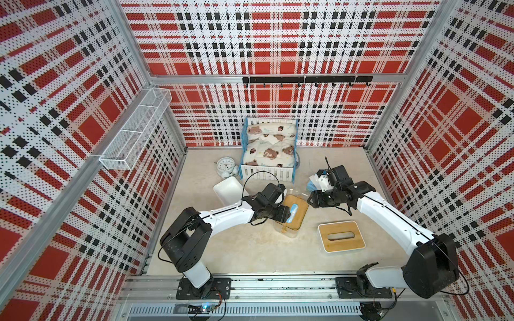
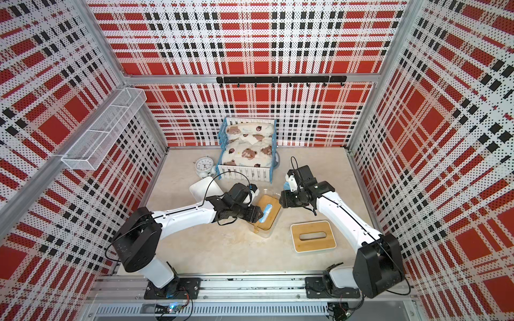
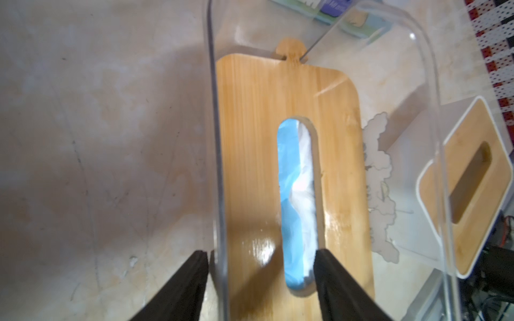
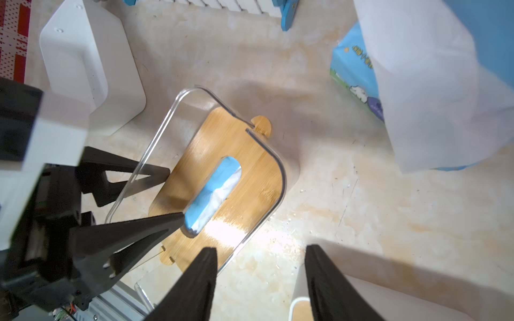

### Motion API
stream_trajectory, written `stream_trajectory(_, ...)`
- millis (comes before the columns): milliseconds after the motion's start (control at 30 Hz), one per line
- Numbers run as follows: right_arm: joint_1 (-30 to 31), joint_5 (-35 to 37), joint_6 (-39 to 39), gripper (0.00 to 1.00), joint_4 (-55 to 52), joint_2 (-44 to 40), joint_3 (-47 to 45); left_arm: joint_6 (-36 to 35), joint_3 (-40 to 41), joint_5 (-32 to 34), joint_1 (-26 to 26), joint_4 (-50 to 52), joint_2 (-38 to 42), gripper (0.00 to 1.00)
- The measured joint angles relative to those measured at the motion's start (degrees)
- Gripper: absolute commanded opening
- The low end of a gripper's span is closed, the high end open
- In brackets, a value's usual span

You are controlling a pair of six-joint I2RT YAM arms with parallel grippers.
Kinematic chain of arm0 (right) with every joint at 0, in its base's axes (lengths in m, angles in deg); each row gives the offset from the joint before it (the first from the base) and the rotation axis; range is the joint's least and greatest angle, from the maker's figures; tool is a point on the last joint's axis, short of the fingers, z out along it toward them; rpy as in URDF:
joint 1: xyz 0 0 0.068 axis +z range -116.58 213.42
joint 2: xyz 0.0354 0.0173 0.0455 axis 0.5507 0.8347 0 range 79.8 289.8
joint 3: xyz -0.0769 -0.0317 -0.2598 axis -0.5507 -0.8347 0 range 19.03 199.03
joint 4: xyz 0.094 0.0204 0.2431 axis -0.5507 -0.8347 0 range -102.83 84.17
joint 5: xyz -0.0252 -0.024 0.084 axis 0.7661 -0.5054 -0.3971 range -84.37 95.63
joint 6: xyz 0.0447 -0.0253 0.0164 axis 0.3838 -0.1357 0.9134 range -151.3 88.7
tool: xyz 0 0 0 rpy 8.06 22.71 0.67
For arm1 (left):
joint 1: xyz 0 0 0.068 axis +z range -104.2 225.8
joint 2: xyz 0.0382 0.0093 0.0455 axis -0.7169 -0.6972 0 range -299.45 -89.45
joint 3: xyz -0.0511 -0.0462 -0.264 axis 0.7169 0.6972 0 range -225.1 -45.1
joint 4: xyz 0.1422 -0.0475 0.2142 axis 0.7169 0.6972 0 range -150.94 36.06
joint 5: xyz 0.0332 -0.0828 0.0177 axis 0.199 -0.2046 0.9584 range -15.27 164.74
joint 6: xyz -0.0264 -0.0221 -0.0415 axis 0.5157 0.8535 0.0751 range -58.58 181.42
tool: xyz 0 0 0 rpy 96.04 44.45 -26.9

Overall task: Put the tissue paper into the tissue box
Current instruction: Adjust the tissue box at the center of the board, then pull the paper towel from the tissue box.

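I need to grip the opposite side (image 4: 262, 219) of the clear tissue box with my right gripper, as it stands free while my left gripper straddles the side near the slot's end.
The clear tissue box (image 1: 288, 233) (image 3: 219, 166) (image 4: 281, 172) stands mid-table with a slotted bamboo board (image 3: 250, 139) in it. Tissue paper (image 1: 293, 212) (image 2: 268, 211) (image 3: 292, 194) (image 4: 214, 191) in blue-and-white wrap shows through the slot. My left gripper (image 1: 288, 214) (image 3: 261, 253) is open and straddles the box's clear wall, one finger outside and one inside by the slot's end. My right gripper (image 1: 313, 200) (image 4: 260, 247) is open over bare table beside the box, holding nothing. Another pack of tissue paper (image 1: 314, 181) (image 4: 353, 72) lies behind the right arm, a white sheet (image 4: 422, 83) sticking out.
A white box with a slotted bamboo top (image 1: 341, 236) (image 2: 313, 236) (image 3: 470, 180) sits at the front right. A white tub (image 1: 229, 189) (image 4: 91, 69) lies left of the clear box. A doll bed (image 1: 268, 147) and an alarm clock (image 1: 225, 165) stand at the back.
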Motion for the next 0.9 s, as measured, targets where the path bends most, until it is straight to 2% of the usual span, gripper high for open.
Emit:
stream_trajectory(133, -0.2, -5.7, 3.2, 0.61, 5.1, 2.2, -4.0, -0.1, -1.0, -1.0, 0.9, -1.0, -1.0, 0.87)
stream_trajectory(267, -0.2, -8.2, 4.7, 0.58, 8.3, 5.0, -4.9, -1.2, -3.5, -2.5, 1.5, -1.3, -3.8, 0.90)
stream_trajectory(567, -0.2, -9.5, 5.2, 0.56, 11.8, 7.2, -4.9, -3.0, -8.9, -1.7, 1.6, 0.5, -9.7, 0.89)
stream_trajectory(767, -0.2, -9.5, 4.9, 0.55, 12.5, 7.4, -4.9, -3.9, -11.8, 1.6, 1.1, 3.7, -11.7, 0.81)
stream_trajectory(900, -0.2, -9.5, 4.7, 0.55, 12.6, 7.8, -4.9, -4.1, -13.1, 3.4, 0.5, 5.2, -12.4, 0.81)
